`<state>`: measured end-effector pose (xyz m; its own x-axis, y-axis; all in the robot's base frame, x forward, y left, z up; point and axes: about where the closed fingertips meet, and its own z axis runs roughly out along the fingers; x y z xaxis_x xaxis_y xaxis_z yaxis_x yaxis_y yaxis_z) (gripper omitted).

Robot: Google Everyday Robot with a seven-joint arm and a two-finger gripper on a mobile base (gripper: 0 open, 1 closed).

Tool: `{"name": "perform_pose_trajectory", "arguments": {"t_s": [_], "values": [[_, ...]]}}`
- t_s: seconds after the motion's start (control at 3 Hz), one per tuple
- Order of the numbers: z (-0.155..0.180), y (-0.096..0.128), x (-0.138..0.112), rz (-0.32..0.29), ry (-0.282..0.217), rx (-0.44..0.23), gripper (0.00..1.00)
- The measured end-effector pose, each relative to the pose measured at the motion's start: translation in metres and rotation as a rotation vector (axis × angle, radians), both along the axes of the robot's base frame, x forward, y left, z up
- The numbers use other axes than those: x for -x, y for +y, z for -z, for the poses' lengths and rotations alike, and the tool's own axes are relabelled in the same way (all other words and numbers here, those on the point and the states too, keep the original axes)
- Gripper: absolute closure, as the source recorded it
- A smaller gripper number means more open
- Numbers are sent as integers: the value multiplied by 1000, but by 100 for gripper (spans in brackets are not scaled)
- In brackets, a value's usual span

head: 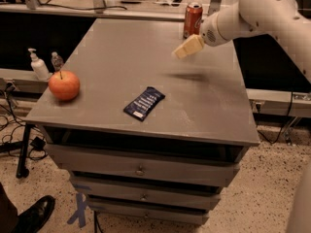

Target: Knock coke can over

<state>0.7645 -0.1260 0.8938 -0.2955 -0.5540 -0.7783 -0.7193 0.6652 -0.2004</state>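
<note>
Next, my gripper needs to go to the coke can's upper part (193,11), near its silver top, and close there.
The coke can (192,19), red with a silver top, stands upright at the far edge of the grey cabinet top (116,67). My gripper (186,47) hangs above the top on the white arm (262,13), just in front of the can and slightly left of it, a short gap below it in the camera view. It holds nothing.
An orange-red apple (63,85) sits near the left edge. A dark blue snack packet (144,102) lies near the front middle. Two small bottles (38,65) stand on a ledge left of the cabinet. Drawers (141,168) are below.
</note>
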Motion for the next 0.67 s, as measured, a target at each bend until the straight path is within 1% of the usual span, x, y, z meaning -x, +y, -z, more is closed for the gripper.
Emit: {"name": "perform_pose_trajectory", "arguments": {"t_s": [0.33,0.67], "values": [[-7,-3,-42,59,-79,-96,0],[-13,-9,-76,104,-152,-177,0]]}}
